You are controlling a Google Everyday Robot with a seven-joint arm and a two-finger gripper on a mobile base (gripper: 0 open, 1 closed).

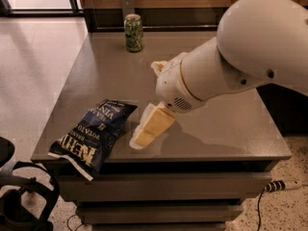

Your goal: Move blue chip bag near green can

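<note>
My gripper will grip the blue chip bag at its middle (96, 131), between its white-edged end over the table's front edge and its far end.
The blue chip bag (91, 134) lies flat at the table's front left corner, one white-edged end hanging over the front edge. The green can (133, 32) stands upright at the table's far edge, left of centre, well apart from the bag. My gripper (140, 137) points down and to the left, low over the table, just right of the bag's near half and holding nothing. The big white arm (231, 57) reaches in from the right behind it.
The grey table (226, 129) drops off at the front and left edges. The arm covers the middle right of the tabletop. A dark chair base (19, 201) stands on the floor at the lower left. A cable (281, 186) lies at the lower right.
</note>
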